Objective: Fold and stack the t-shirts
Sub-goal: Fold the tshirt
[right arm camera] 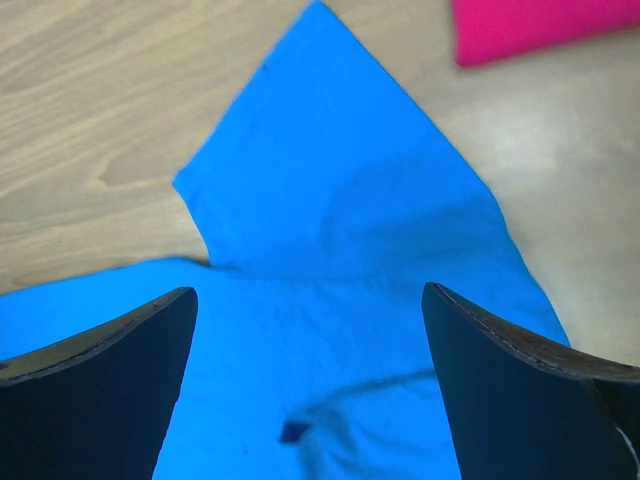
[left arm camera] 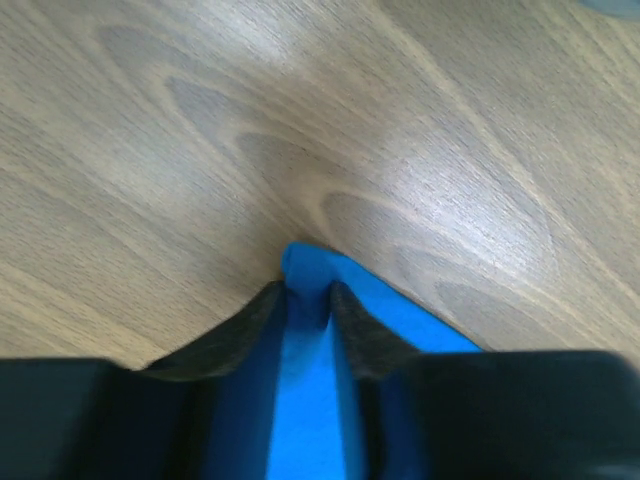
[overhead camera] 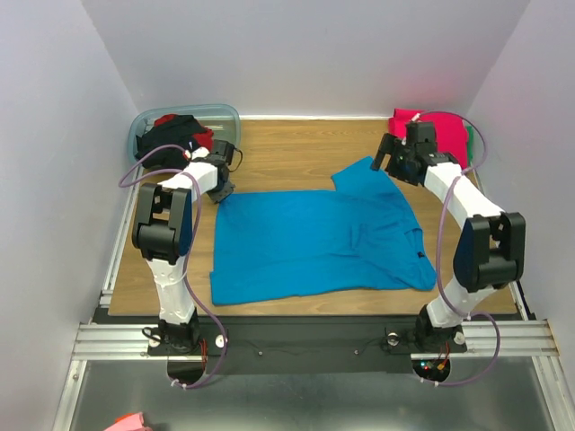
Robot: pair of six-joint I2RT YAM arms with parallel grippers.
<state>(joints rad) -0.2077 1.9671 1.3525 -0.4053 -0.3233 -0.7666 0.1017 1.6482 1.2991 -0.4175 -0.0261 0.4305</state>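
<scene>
Next, I move my right gripper to the far corner [overhead camera: 367, 160] [right arm camera: 318, 8] of the back sleeve of the turquoise-blue t-shirt, toward the magenta-pink t-shirt, and close it there.
A turquoise-blue t-shirt [overhead camera: 314, 242] lies spread flat on the wooden table, one sleeve pointing to the back. My left gripper [overhead camera: 222, 193] is down at its far left corner. In the left wrist view the jaws [left arm camera: 308, 295] are pinched on that corner of blue cloth [left arm camera: 310, 400]. My right gripper [overhead camera: 386, 160] hovers open above the back sleeve; the right wrist view shows blue cloth [right arm camera: 330, 200] under wide-apart fingers [right arm camera: 130, 350]. A magenta-pink t-shirt [overhead camera: 409, 118] lies at the back right. Black [overhead camera: 171, 135] and red [overhead camera: 205, 136] t-shirts sit in the tub.
A translucent blue-grey plastic tub [overhead camera: 144, 121] stands in the back left corner. Green cloth [overhead camera: 469, 139] shows beside the pink shirt. White walls enclose the table on three sides. A metal rail [overhead camera: 314, 337] runs along the near edge.
</scene>
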